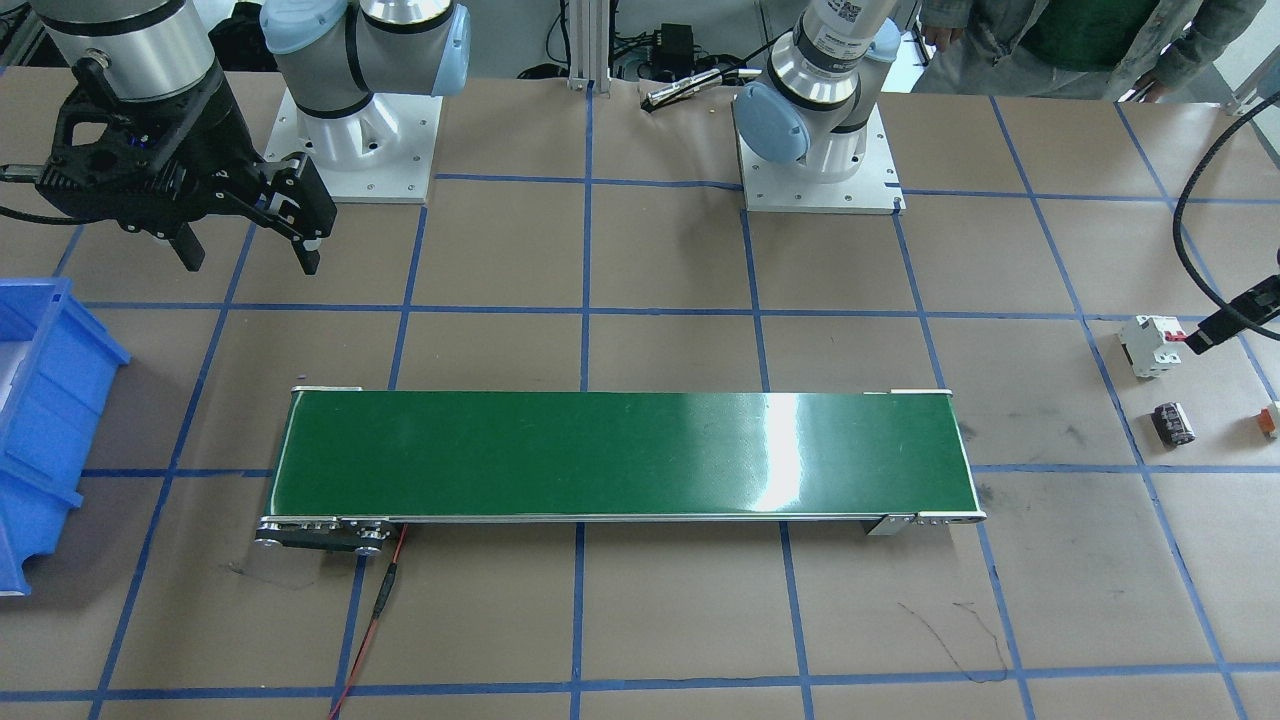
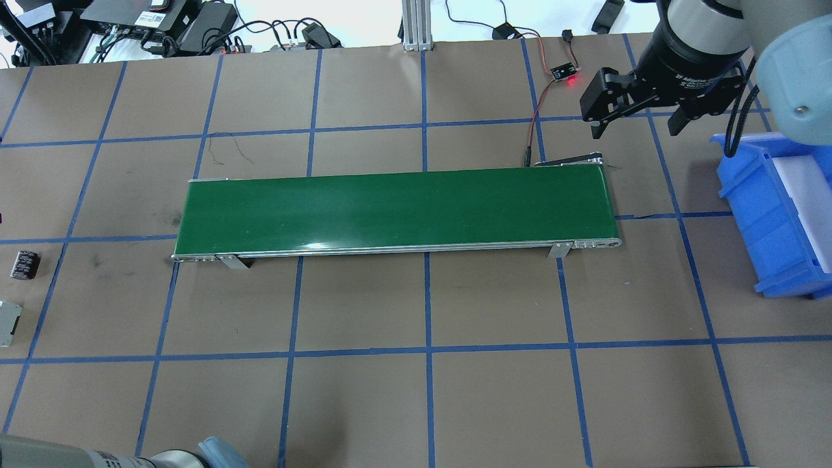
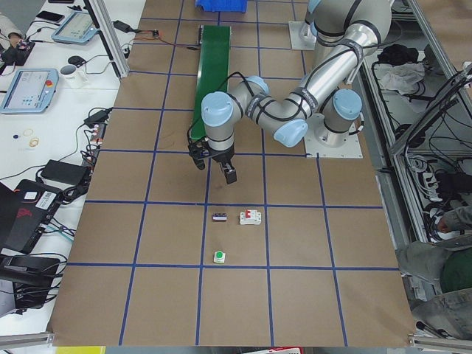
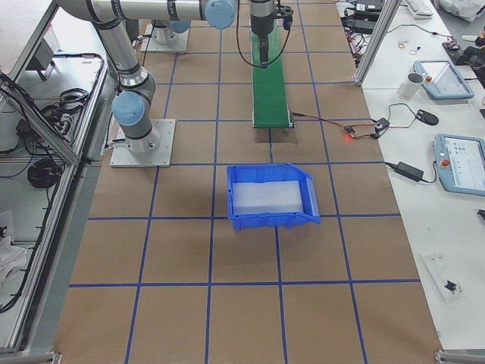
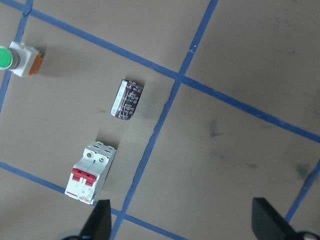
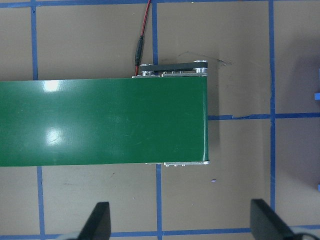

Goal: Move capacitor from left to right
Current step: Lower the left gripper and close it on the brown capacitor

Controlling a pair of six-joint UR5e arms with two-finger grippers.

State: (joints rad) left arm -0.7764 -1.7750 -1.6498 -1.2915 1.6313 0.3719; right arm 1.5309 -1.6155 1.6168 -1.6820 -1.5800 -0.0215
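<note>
Next, my left gripper moves next to the capacitor beside the white circuit breaker and closes across the capacitor's round body (image 1: 1173,424) (image 5: 127,100).
The capacitor (image 5: 127,99) is a stubby black cylinder with pale markings, lying on its side on the brown table; it also shows in the front view (image 1: 1172,422), overhead view (image 2: 25,264) and left side view (image 3: 220,217). My left gripper (image 5: 185,230) (image 3: 214,169) is open and empty, hovering above the table a short way from the capacitor, between it and the belt. My right gripper (image 2: 636,130) is open and empty, high over the right end of the green conveyor belt (image 6: 105,122), and it also shows in the front view (image 1: 250,262).
A white circuit breaker (image 5: 90,172) with red switches lies beside the capacitor. A green-topped push button (image 5: 15,57) lies further off. The green conveyor belt (image 2: 396,211) spans the table's middle. A blue bin (image 2: 773,214) stands at the right end.
</note>
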